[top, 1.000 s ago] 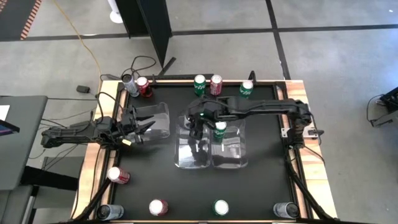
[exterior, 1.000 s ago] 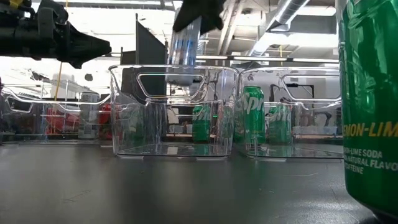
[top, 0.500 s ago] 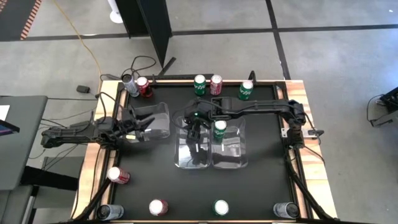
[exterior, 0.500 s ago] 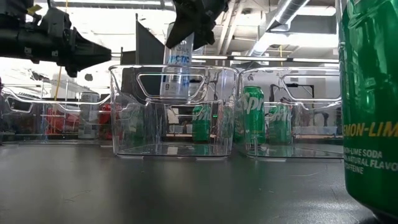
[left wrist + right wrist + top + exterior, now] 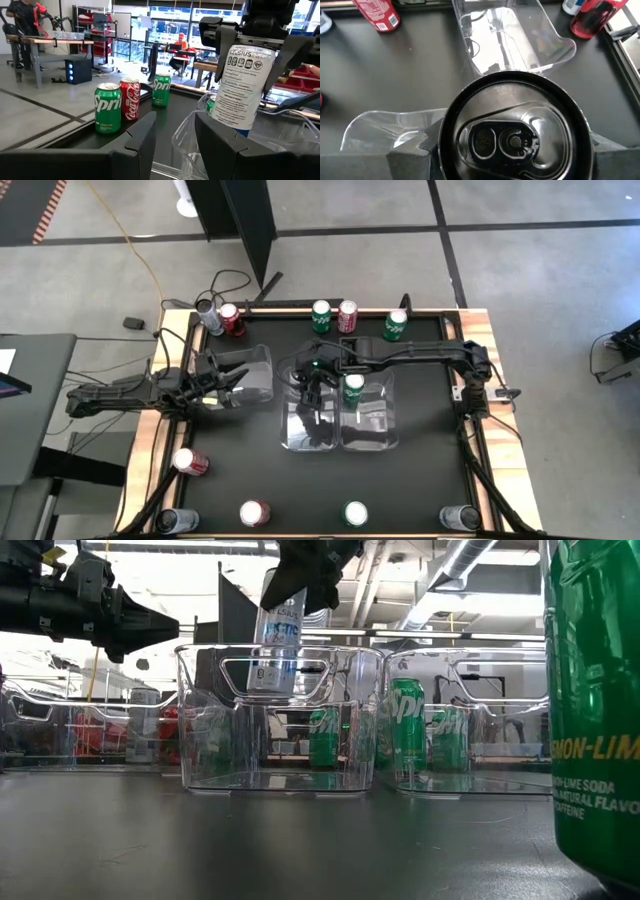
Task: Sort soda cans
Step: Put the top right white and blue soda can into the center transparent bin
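I need to set the silver-white can down with my right gripper in the far end of the middle clear bin [image 5: 299, 395].
A silver-white soda can [image 5: 278, 645] hangs over the middle clear bin [image 5: 310, 420], with my right gripper [image 5: 315, 380] shut on it. The right-hand clear bin [image 5: 370, 425] holds a green can [image 5: 353, 388] standing upright on its floor. My left gripper [image 5: 228, 387] stays level and open at the left clear bin [image 5: 252, 372], nothing between its fingers [image 5: 220, 145]. The left wrist view shows the held can [image 5: 240, 85] on the right. My right gripper pinches the silver-white can by its top end [image 5: 444, 150], one finger [image 5: 407, 157] on each side of the wall just under the rim. The fingers slant down from the table's right side. The can hangs slightly tilted, its lower end [image 5: 268, 680] below the middle bin's rim and clear of the floor.
Along the far edge stand a silver can [image 5: 207, 312], two red cans [image 5: 231, 319] [image 5: 347, 314] and two green cans [image 5: 321, 315] [image 5: 396, 325]. Near the front edge stand red [image 5: 190, 462] [image 5: 254, 513], green [image 5: 355, 513] and dark cans [image 5: 459, 518] [image 5: 170, 521].
My right gripper has gone down a little with the silver-white can, whose lower end has sunk below the middle bin's rim; the can now hangs a bit more tilted. My left gripper has rolled slightly in place.
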`<state>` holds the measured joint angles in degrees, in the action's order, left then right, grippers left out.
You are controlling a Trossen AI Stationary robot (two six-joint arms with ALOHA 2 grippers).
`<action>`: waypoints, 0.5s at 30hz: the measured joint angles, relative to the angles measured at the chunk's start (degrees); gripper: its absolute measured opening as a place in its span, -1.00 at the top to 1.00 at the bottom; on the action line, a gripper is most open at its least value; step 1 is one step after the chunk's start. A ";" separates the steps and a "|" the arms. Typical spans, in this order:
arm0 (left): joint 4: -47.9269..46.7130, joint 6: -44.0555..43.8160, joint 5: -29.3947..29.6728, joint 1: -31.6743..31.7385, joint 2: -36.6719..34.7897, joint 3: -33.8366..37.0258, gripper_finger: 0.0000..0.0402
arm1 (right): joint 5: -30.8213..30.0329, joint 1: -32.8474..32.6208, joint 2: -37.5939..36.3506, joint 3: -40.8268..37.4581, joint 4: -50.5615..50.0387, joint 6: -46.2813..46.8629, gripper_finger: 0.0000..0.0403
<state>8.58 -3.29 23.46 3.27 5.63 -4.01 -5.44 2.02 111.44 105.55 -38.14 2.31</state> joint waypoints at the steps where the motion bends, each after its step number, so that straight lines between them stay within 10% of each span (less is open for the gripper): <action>1: -0.01 0.02 0.00 0.00 0.00 0.00 0.34 | -0.01 0.00 0.45 0.04 0.57 0.01 -0.28; 15: -0.13 1.11 -0.04 -0.02 0.00 0.00 0.34 | -0.07 1.56 8.54 -0.04 3.23 1.13 -0.28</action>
<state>8.45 -2.17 23.43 3.25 5.63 -4.01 -5.52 3.58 119.98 105.51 -34.91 3.44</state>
